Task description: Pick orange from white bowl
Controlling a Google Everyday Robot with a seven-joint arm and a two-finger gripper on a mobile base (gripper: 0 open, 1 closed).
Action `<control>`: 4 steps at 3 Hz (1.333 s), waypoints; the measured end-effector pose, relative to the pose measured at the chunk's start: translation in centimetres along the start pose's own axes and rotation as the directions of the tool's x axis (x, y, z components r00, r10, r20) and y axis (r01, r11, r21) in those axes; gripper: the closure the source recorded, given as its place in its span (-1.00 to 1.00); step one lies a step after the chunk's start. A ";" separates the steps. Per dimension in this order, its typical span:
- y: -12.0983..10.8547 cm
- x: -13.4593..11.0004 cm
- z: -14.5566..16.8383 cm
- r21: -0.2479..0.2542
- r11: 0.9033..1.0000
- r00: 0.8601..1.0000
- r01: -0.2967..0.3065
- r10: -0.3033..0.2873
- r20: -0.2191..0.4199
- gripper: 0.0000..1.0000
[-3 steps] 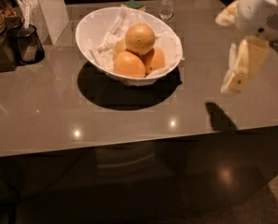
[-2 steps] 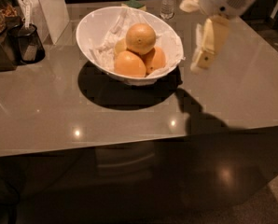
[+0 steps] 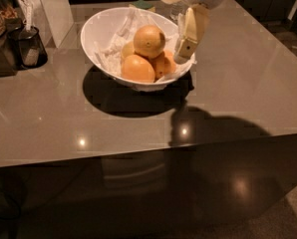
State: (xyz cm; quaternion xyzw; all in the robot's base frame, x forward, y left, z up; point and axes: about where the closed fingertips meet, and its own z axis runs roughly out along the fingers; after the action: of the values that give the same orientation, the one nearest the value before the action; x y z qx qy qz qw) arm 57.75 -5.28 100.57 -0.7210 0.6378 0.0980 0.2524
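The robot's gripper will close on the sides of the orange [image 3: 150,41] that lies on top of the pile in the white bowl.
The white bowl [image 3: 96,29] stands on the grey table, lined with crumpled white paper. The orange [image 3: 149,41], pale golden with a dark stem dimple, lies on top of the pile in the bowl. Two deeper-orange fruits [image 3: 137,68] [image 3: 164,63] lie under it at the front. A smaller yellowish fruit [image 3: 127,49] peeks out to its left. My gripper [image 3: 184,54] hangs down from the white wrist over the bowl's right rim, just right of the orange and apart from it.
A dark cup [image 3: 31,46] and a white carton [image 3: 54,9] stand at the back left. A clear bottle [image 3: 175,10] is partly hidden behind my arm. The table's front edge [image 3: 138,156] runs across the near side.
My arm has swung left from the table's right side to the bowl's right rim. The fruits and the bowl have not moved.
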 end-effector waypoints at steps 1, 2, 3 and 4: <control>-0.4 -0.3 0.5 0.008 1.000 1.000 0.004 -0.004 0.022 -1.00; -1.7 -0.7 2.8 -0.021 0.999 0.997 0.035 -0.034 0.065 -1.00; -4.0 -1.4 6.0 -0.062 0.994 0.991 0.095 -0.089 0.095 -1.00; -6.1 -1.5 9.2 -0.095 0.986 0.987 0.139 -0.129 0.100 -1.00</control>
State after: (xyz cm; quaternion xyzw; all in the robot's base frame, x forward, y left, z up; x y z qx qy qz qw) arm 65.12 0.92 94.89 -0.7689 0.5694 0.1469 0.2510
